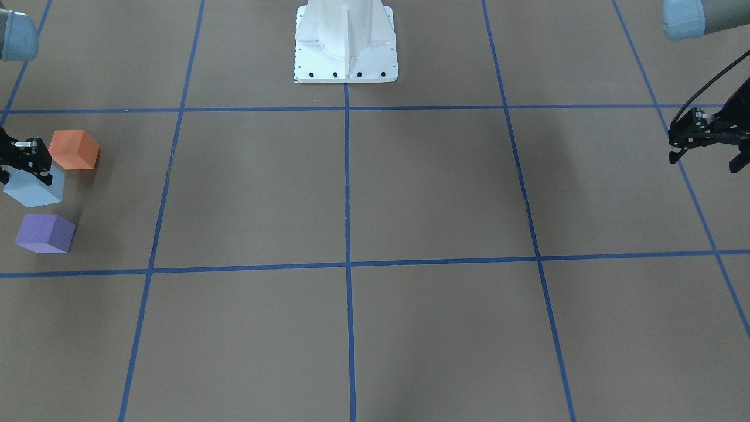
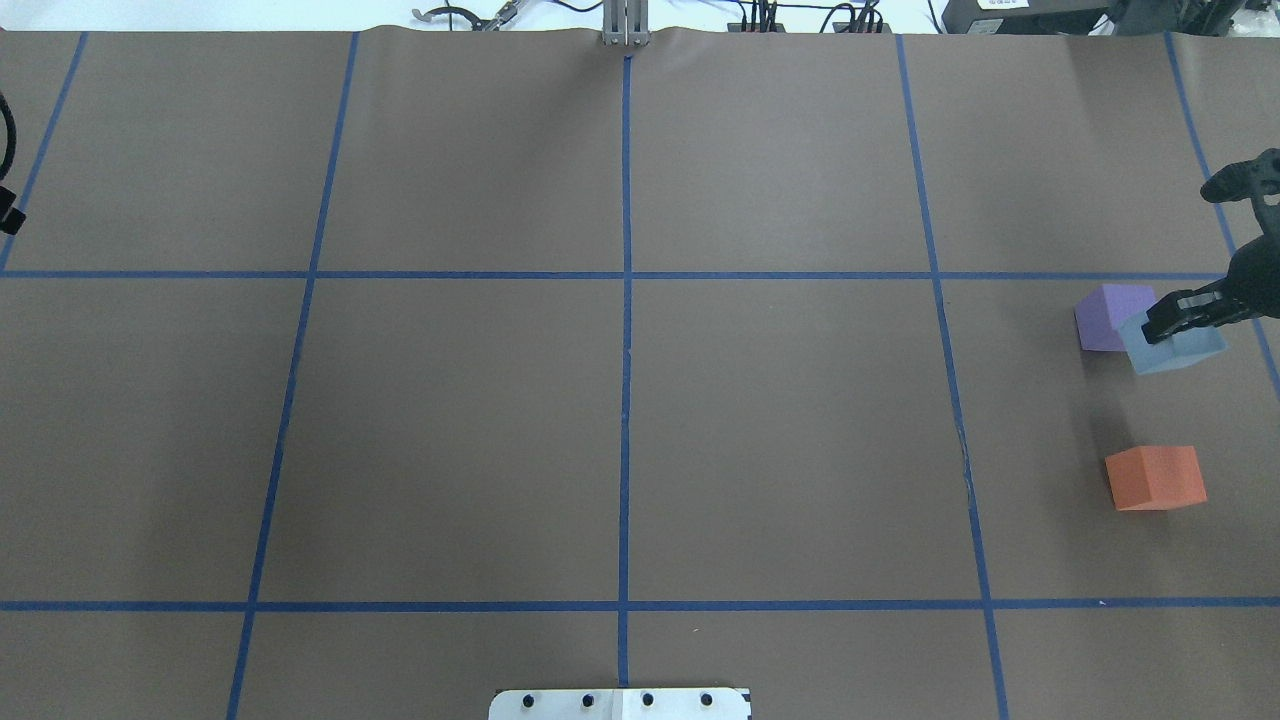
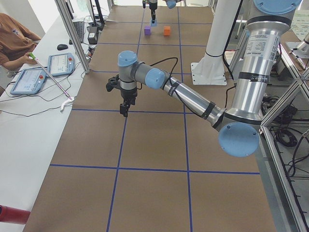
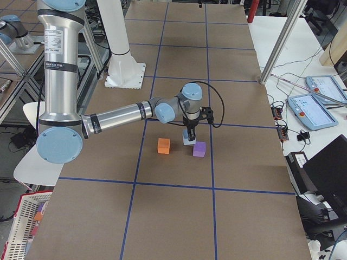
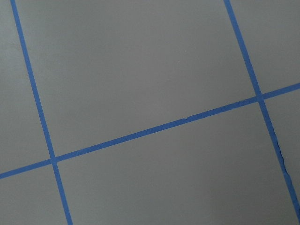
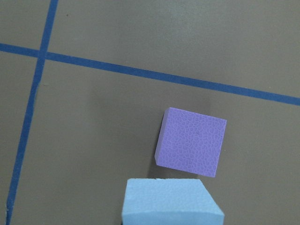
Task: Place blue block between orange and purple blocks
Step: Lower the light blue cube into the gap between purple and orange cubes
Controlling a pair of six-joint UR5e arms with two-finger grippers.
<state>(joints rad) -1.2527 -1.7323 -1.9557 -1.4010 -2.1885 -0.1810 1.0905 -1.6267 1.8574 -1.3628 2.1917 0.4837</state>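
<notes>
Next, my right gripper sets the blue block down on the table, placing it in the narrow gap (image 1: 67,193) (image 6: 158,202) between the orange and purple blocks.
My right gripper (image 1: 23,171) is shut on the light blue block (image 1: 36,192) and holds it a little above the table at the robot's right end. The orange block (image 1: 74,150) lies on the robot's side of it and the purple block (image 1: 45,233) on the far side. In the overhead view the blue block (image 2: 1178,350) overlaps the purple block (image 2: 1103,316), and the orange block (image 2: 1155,478) lies apart. The right wrist view shows the blue block (image 6: 171,204) just below the purple block (image 6: 191,142). My left gripper (image 1: 703,163) is open and empty, far away.
The white robot base (image 1: 345,47) stands at the middle of the near edge. Blue tape lines (image 2: 625,350) divide the brown table. An operator (image 3: 14,41) with tablets sits beside the table's long side. A red basket (image 4: 24,227) stands off the table.
</notes>
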